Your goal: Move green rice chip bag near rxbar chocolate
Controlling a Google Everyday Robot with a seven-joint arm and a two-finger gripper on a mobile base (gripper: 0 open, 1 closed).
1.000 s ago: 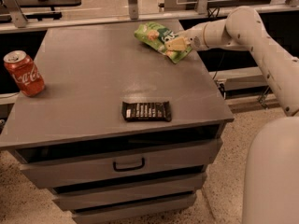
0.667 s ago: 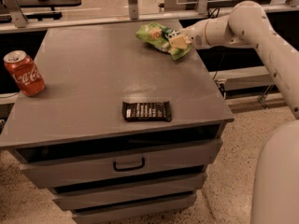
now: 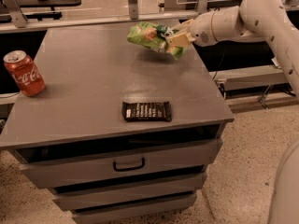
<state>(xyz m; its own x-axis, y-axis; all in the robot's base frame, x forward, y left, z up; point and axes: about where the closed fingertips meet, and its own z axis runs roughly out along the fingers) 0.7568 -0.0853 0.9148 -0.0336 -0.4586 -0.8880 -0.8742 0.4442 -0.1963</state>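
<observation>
The robot's gripper should release the green rice chip bag on the grey table top just behind the rxbar chocolate (image 3: 146,82).
The green rice chip bag (image 3: 152,38) is held off the grey table top (image 3: 93,78) near its far right side. My gripper (image 3: 176,37) is shut on the bag's right end, with the white arm reaching in from the right. The rxbar chocolate (image 3: 146,111), a flat dark bar with white text, lies near the table's front edge, well in front of the bag and apart from it.
A red soda can (image 3: 24,73) stands upright at the table's left edge. The table has drawers (image 3: 126,163) below its front. A rail (image 3: 93,20) and other furniture stand behind the table. Speckled floor lies to the right.
The gripper has lifted the green bag off the table at the back right and carried it slightly left and toward the front. The bar and can have not moved.
</observation>
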